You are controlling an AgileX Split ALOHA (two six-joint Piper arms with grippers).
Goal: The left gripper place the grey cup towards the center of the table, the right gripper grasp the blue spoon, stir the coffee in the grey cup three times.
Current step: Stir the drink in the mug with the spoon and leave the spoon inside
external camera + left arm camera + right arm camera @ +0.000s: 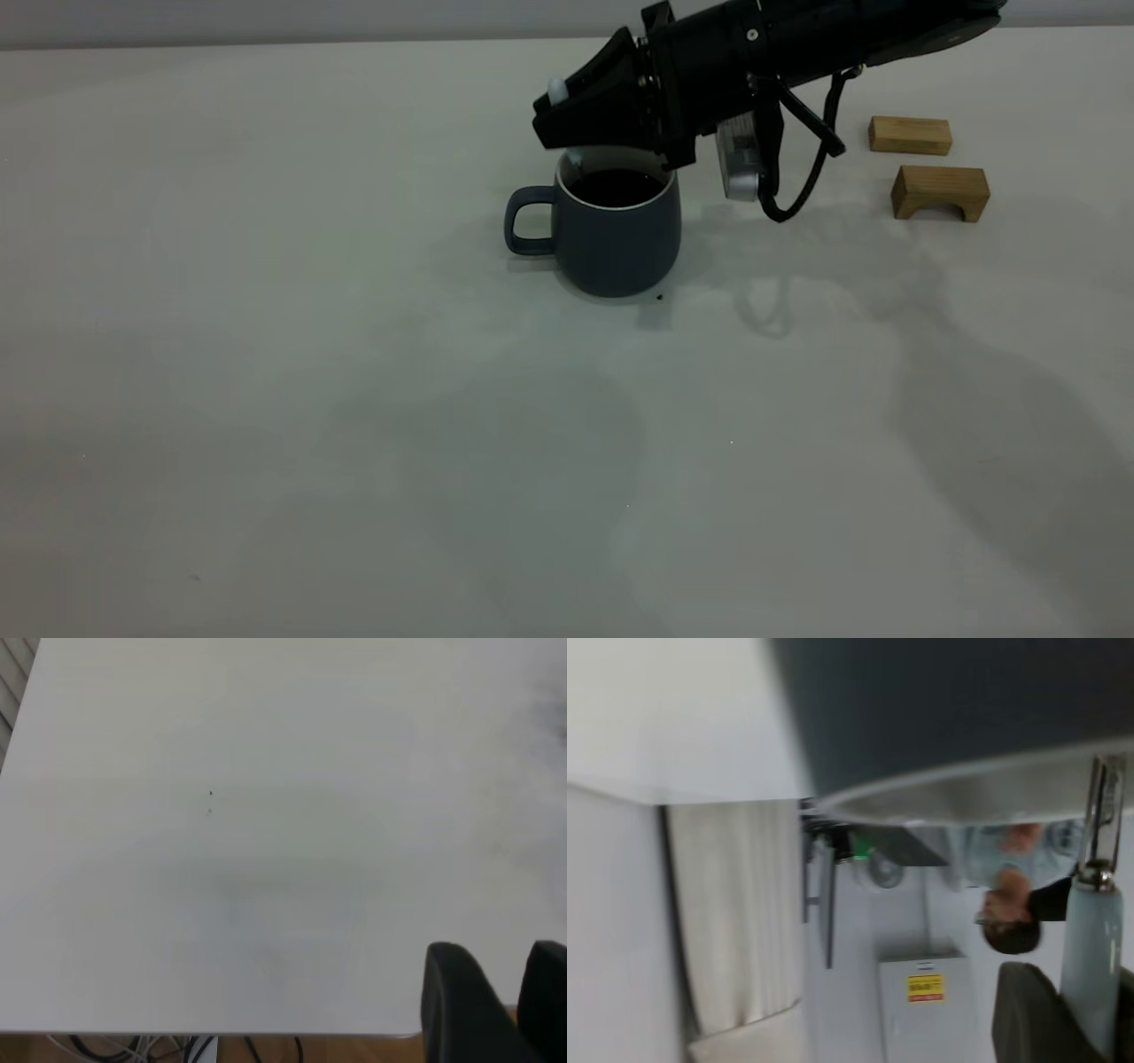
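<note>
My right gripper needs to let go of the blue spoon in the grey cup, where it will lean against the cup's rim [570, 175] above the cup's handle.
The grey cup [620, 232] stands upright near the middle of the table [266, 372], handle toward the left side, with dark coffee [616, 188] inside. My right gripper [554, 124] hangs just above the cup's left rim, shut on the blue spoon [559, 89]. In the right wrist view the blue spoon [1090, 966] sits between the fingers of the right gripper [1085, 1014], its metal neck reaching over the rim of the grey cup [948, 709]. The left gripper [507, 979] is out of the exterior view; it hovers shut near a table edge, holding nothing.
Two wooden blocks [910, 135] [939, 190] lie at the far right, behind the right arm. In the right wrist view a person [1010, 904] and a white cabinet [926, 997] appear in the background. Cables [142, 1047] hang below the table edge.
</note>
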